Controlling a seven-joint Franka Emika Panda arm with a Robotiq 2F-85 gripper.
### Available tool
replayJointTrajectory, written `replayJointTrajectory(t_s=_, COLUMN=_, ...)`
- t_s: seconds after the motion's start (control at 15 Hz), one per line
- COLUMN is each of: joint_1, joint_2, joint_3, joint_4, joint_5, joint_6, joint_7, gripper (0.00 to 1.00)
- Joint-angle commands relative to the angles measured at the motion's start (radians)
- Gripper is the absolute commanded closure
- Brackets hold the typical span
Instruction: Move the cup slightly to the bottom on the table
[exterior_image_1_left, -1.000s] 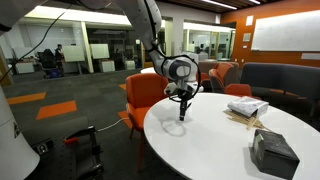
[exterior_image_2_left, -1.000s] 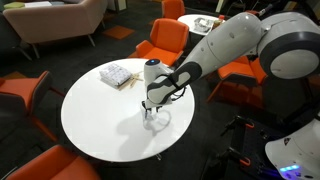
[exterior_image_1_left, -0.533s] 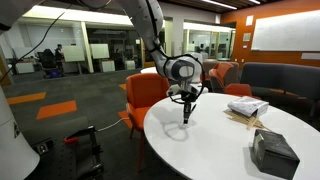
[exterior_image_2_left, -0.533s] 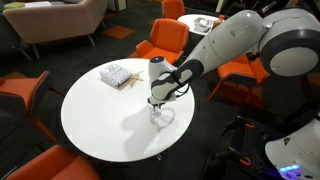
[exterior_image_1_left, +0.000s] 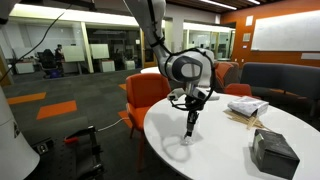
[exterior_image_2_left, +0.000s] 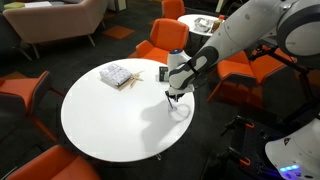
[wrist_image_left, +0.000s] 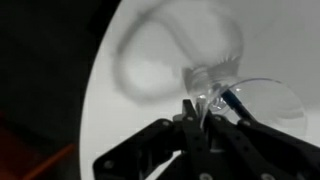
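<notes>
I need to use my gripper to set the cup down on the white round table (exterior_image_1_left: 186, 145) between the table's near edge and the dark grey bag.
The near-clear cup (wrist_image_left: 228, 92) with a thin dark stick (wrist_image_left: 232, 101) in it is pinched by its rim between my gripper's fingers (wrist_image_left: 200, 112). In both exterior views the gripper (exterior_image_1_left: 191, 112) (exterior_image_2_left: 175, 96) holds the cup (exterior_image_1_left: 186, 136) (exterior_image_2_left: 180, 108) at or just above the white round table (exterior_image_1_left: 215, 155) (exterior_image_2_left: 100, 120), near the table's edge. I cannot tell if the cup's base touches the top. The stick (exterior_image_1_left: 191, 122) slants up from the cup.
A dark grey boxy bag (exterior_image_1_left: 272, 150) and a stack of packets (exterior_image_1_left: 246, 107) (exterior_image_2_left: 117, 74) lie on the table. Orange chairs (exterior_image_1_left: 143, 92) (exterior_image_2_left: 162, 40) ring it. A smaller white table (exterior_image_2_left: 198, 22) stands behind.
My gripper has carried the cup sideways across the table, closer to its edge; the hold on the rim has not changed.
</notes>
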Motion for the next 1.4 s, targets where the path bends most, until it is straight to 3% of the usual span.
replayJointTrajectory(t_s=0.0, joint_1=-0.036, joint_2=-0.108, joint_3=-0.01, joint_4=-0.131, joint_5=0.019, joint_6=0.056, joint_7=-0.037, gripper=1.0)
replayJointTrajectory(t_s=0.33, joint_1=-0.08, joint_2=-0.171, joint_3=0.025, joint_4=-0.226, joint_5=0.049, joint_6=0.136, joint_7=-0.081, gripper=1.0)
replayJointTrajectory(t_s=0.53, joint_1=-0.072, joint_2=-0.189, joint_3=0.036, joint_4=-0.264, joint_5=0.056, joint_6=0.17, joint_7=-0.08, gripper=1.0)
replayJointTrajectory(t_s=0.6, joint_1=-0.075, joint_2=-0.203, joint_3=0.041, joint_4=-0.281, joint_5=0.055, joint_6=0.19, joint_7=-0.094, gripper=0.75)
replayJointTrajectory(t_s=0.67, joint_1=-0.063, joint_2=-0.213, joint_3=0.025, joint_4=-0.295, joint_5=0.039, joint_6=0.206, joint_7=-0.083, gripper=0.74)
replayJointTrajectory(t_s=0.87, joint_1=-0.072, joint_2=-0.271, joint_3=0.019, joint_4=-0.333, joint_5=0.039, joint_6=0.231, joint_7=-0.113, gripper=0.51)
replayJointTrajectory(t_s=1.2, joint_1=-0.131, joint_2=-0.485, joint_3=0.097, joint_4=-0.407, joint_5=0.054, joint_6=0.134, joint_7=-0.326, gripper=0.08)
replayJointTrajectory(t_s=1.27, joint_1=-0.113, joint_2=-0.545, joint_3=0.091, joint_4=-0.426, joint_5=0.017, joint_6=0.106, joint_7=-0.337, gripper=0.01)
replayJointTrajectory(t_s=1.33, joint_1=-0.103, joint_2=-0.594, joint_3=0.09, joint_4=-0.434, joint_5=-0.012, joint_6=0.072, joint_7=-0.342, gripper=0.0)
